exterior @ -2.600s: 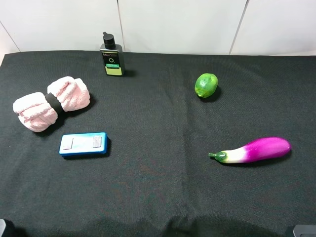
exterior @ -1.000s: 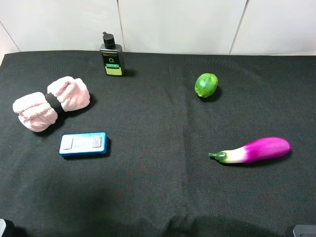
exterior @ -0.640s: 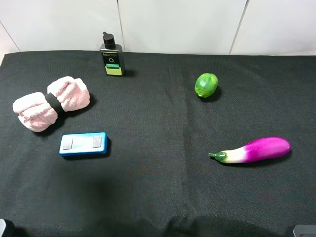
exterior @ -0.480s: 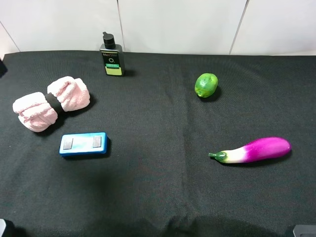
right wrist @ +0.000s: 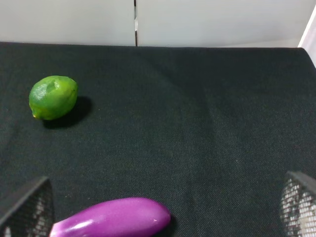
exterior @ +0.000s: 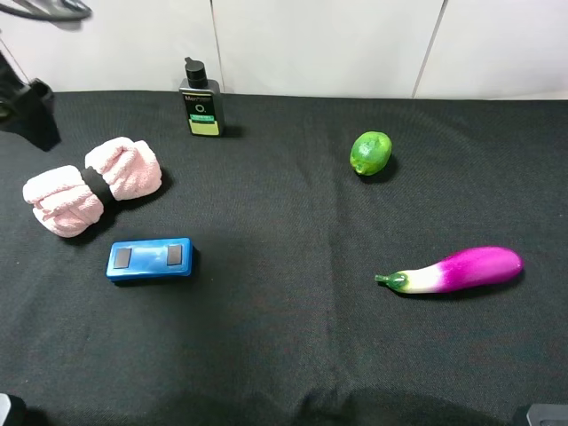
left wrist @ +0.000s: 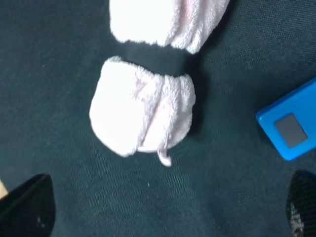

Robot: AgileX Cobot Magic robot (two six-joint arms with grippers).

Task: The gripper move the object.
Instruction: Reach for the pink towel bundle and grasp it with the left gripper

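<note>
My left gripper needs to next go to the black middle band [exterior: 98,185] [left wrist: 159,58] of the pale pink fluffy bundle and close on it there.
The pale pink fluffy bundle [exterior: 90,186] with its black middle band lies on the black cloth at the left, untouched. In the left wrist view the bundle [left wrist: 143,116] fills the middle. My left gripper [left wrist: 165,210] hangs above it, open wide and empty, with a dark fingertip [left wrist: 27,207] at each lower corner. In the high view part of the left arm [exterior: 31,111] shows at the far left, behind the bundle. My right gripper [right wrist: 163,207] is open and empty, high over the table's right side near the eggplant.
A blue rectangular box [exterior: 149,259] lies just in front of the bundle and shows in the left wrist view [left wrist: 291,131]. A dark pump bottle [exterior: 201,102] stands at the back. A lime [exterior: 370,153] and a purple eggplant [exterior: 453,270] lie on the right.
The left arm has come into the high view at the far left, behind the bundle. The bundle, box, lime and eggplant have not moved.
</note>
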